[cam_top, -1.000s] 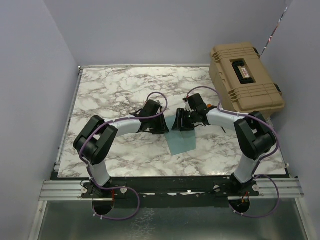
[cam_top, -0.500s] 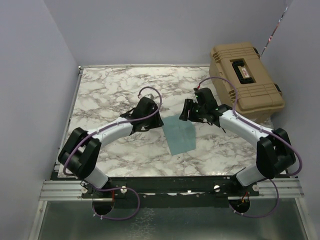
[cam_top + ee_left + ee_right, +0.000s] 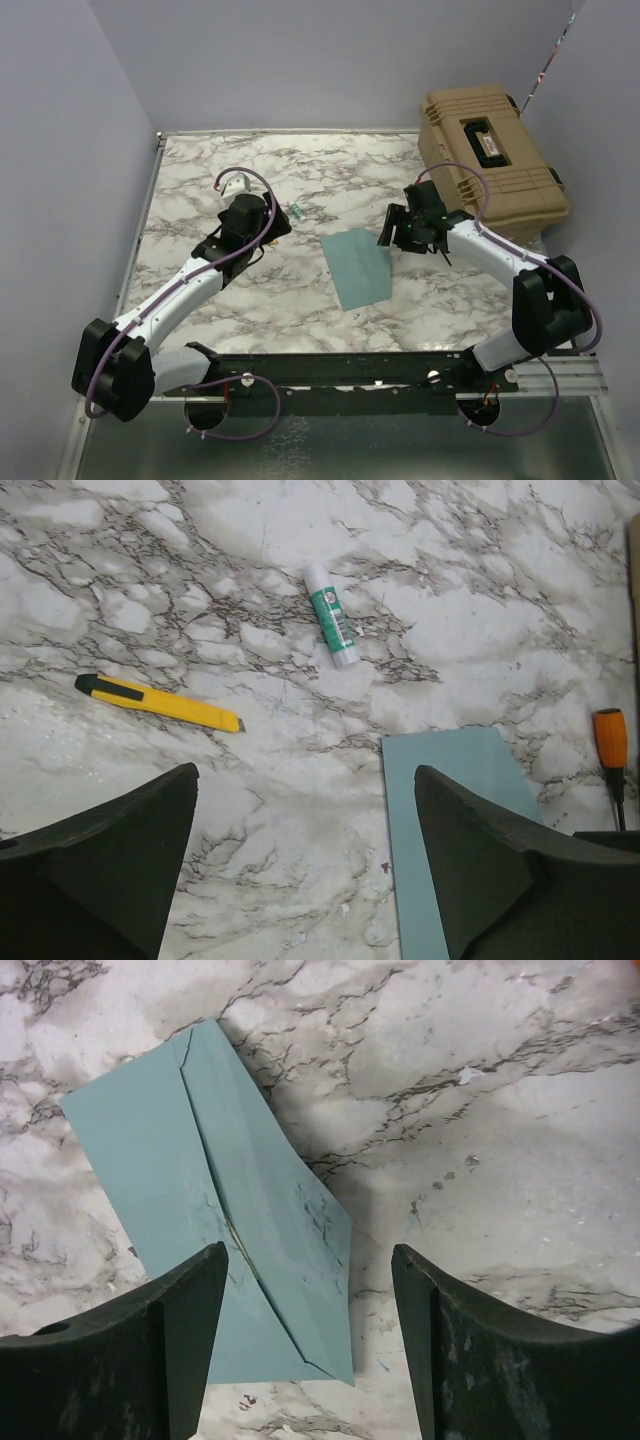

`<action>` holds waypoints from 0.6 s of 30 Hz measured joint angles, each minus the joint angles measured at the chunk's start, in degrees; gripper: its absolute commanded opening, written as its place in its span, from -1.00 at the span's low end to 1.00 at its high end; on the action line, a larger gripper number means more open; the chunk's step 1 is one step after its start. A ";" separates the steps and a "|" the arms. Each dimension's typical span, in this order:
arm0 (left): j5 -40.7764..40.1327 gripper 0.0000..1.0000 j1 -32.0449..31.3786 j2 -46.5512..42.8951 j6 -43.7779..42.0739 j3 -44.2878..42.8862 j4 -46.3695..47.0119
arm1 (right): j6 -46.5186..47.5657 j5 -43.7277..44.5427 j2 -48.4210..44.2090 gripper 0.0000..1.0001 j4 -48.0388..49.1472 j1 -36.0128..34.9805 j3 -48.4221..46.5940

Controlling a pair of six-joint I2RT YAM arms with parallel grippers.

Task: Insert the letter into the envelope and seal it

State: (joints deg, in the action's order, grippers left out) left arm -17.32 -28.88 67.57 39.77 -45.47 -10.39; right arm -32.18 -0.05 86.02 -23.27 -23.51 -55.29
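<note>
My right gripper needs to grip the green-and-white glue stick on the end nearer the envelope [image 3: 301, 216], beside my left gripper.
The teal-blue envelope [image 3: 357, 265] lies flat on the marble table [image 3: 220, 170], its flap folded down over its body [image 3: 230, 1190]. The letter shows in no view. My left gripper [image 3: 268, 232] hovers to the envelope's left, open and empty [image 3: 305, 860], with the envelope's upper part [image 3: 470, 750] showing beside its right finger. My right gripper [image 3: 388, 230] hangs at the envelope's upper right corner, open [image 3: 310, 1340], holding nothing; one corner of the envelope lies on the table below its jaws.
A green-and-white glue stick [image 3: 331, 628] lies beyond the left gripper [image 3: 300, 211]. A yellow utility knife [image 3: 160, 701] and an orange-handled screwdriver [image 3: 610, 742] also lie on the table. A tan hard case [image 3: 490, 165] stands at the back right.
Both grippers have drawn away from the envelope and opened wider. The left arm swung well to the left, the right one slightly right. The envelope now lies uncovered.
</note>
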 measured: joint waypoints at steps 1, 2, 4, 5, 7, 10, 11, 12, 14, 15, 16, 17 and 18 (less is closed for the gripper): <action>-0.33 0.82 0.50 -0.28 0.02 0.17 -0.09 | 0.04 -0.70 0.59 0.41 0.00 0.00 -0.04; -0.39 0.82 1.07 -0.55 0.00 0.39 -0.20 | 0.28 -1.75 1.27 0.40 0.00 0.00 -0.33; -0.33 0.82 1.75 -0.52 0.00 0.72 -0.55 | 1.46 -4.20 3.30 0.40 0.09 0.00 -2.05; -0.33 0.82 1.97 -0.42 0.00 0.81 -0.68 | 2.16 -5.49 4.63 0.40 0.37 0.00 -3.48; -0.13 0.81 2.69 0.39 0.24 0.83 -0.94 | 3.34 -7.69 7.43 0.40 1.68 -0.20 -6.71; 0.13 0.81 3.37 2.14 0.87 0.83 -1.22 | 5.09 -9.42 12.52 0.40 4.37 -1.60 -13.03; 0.15 0.81 3.50 2.64 1.20 0.83 -1.55 | 5.51 -9.49 14.43 0.40 4.70 -2.56 -15.39; 0.13 0.81 3.74 2.86 1.66 0.83 -1.95 | 6.05 -9.40 16.46 0.40 4.94 -3.76 -18.01; 0.04 0.81 4.04 2.80 2.51 0.83 -2.40 | 7.13 -8.48 20.50 0.40 5.57 -6.47 -22.80; -0.04 0.81 4.09 2.47 3.06 0.85 -2.49 | 7.89 -7.61 23.10 0.39 5.86 -8.24 -25.86; -0.13 0.81 4.15 2.16 3.34 0.94 -2.56 | 8.39 -6.71 25.27 0.38 6.25 -9.77 -28.22; -0.26 0.81 4.17 1.44 3.69 1.16 -2.56 | 8.90 -5.70 27.58 0.37 6.40 -10.99 -30.67; -0.35 0.81 4.17 0.96 3.80 1.33 -2.60 | 9.31 -4.90 29.42 0.36 6.58 -11.87 -32.61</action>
State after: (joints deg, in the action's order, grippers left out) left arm -17.67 -24.71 68.53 43.57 -44.14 -12.99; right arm -22.87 -4.95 115.44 -16.69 -35.38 -87.90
